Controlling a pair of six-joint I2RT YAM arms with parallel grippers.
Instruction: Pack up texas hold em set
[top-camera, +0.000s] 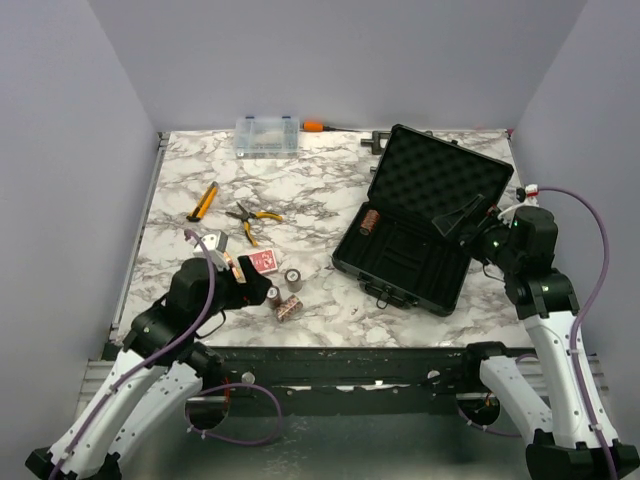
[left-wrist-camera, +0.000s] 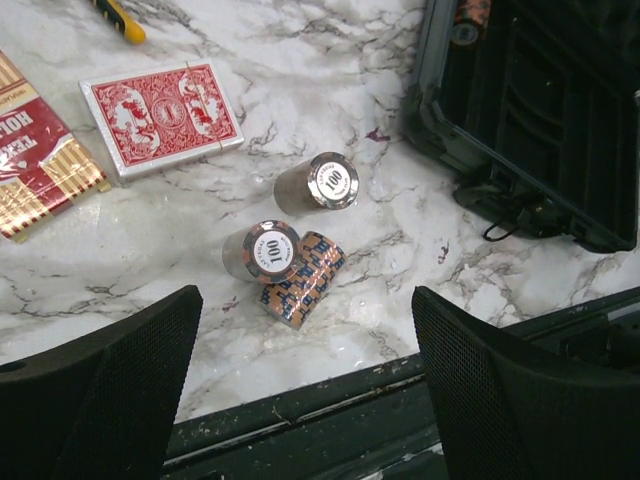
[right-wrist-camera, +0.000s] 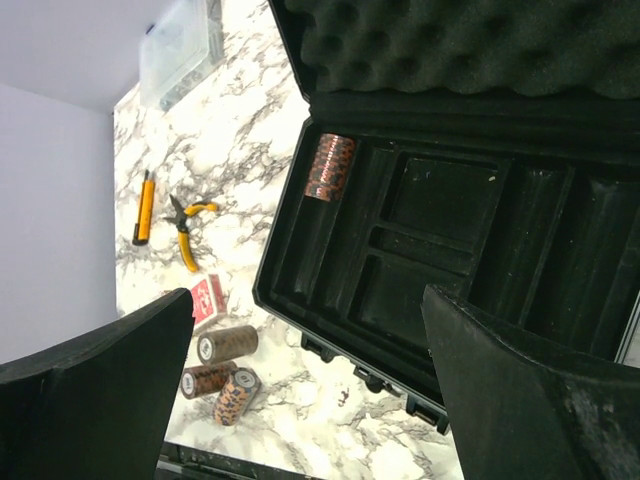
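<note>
I should close my left gripper on the top of the upright chip roll (top-camera: 273, 293) (left-wrist-camera: 272, 251) that touches the lying chip roll.
The black case (top-camera: 440, 180) lies open at the right, foam lid raised, with one chip roll (top-camera: 369, 221) in its tray's far left slot (right-wrist-camera: 329, 167). Three chip rolls lie together on the marble: one (left-wrist-camera: 318, 184), a second (left-wrist-camera: 262, 252), and a third (left-wrist-camera: 303, 278) touching the second. A red-backed card deck (left-wrist-camera: 162, 115) lies flat behind them, and a red-and-gold pack (left-wrist-camera: 35, 165) to its left. My left gripper (left-wrist-camera: 305, 400) is open and empty above the marble, close to the rolls. My right gripper (right-wrist-camera: 305, 390) hangs open and empty above the case's near edge.
A clear organizer box (top-camera: 267, 136) and an orange-handled screwdriver (top-camera: 315, 126) sit at the back. Orange-handled pliers (top-camera: 250, 218) and a yellow utility knife (top-camera: 203, 201) lie left of centre. The case's latches and handle (left-wrist-camera: 520, 215) face the front rail.
</note>
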